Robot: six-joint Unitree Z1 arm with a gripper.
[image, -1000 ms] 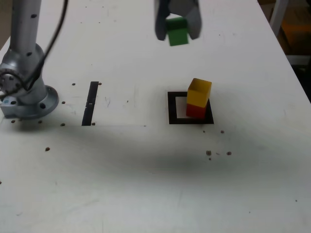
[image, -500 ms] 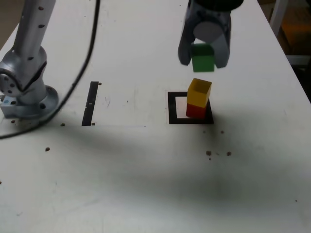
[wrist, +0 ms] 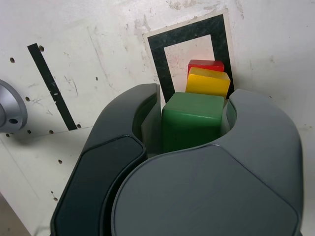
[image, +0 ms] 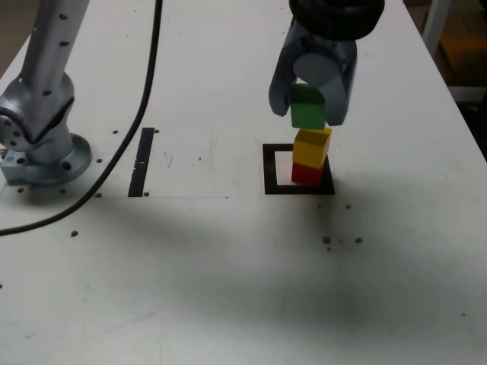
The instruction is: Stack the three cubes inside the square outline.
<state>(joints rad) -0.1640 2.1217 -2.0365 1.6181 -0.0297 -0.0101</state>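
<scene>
Next, I release the green cube from my gripper on top of the yellow cube (image: 316, 126) (wrist: 207, 87). The green cube now hangs directly above the yellow one.
A yellow cube (image: 312, 147) rests on a red cube (image: 307, 174) at the right side of the black square outline (image: 270, 169) in the exterior view. My gripper (image: 308, 114) is shut on the green cube (image: 307, 107), which hangs directly above the yellow one, its underside at or just over the yellow top. In the wrist view the green cube (wrist: 191, 122) sits between the dark fingers (wrist: 123, 132), with the yellow cube (wrist: 208, 82), red cube (wrist: 205, 65) and square outline (wrist: 158, 54) beyond it.
The arm's silver base (image: 39, 148) stands at the exterior view's left, with a black cable (image: 114, 163) trailing across the table. A thin black strip (image: 141, 161) lies between the base and the outline. Small dark specks (image: 327, 240) dot the table.
The gripper has carried the green cube rightwards and down, from high above the table to just over the yellow cube. The yellow and red stack has not moved.
</scene>
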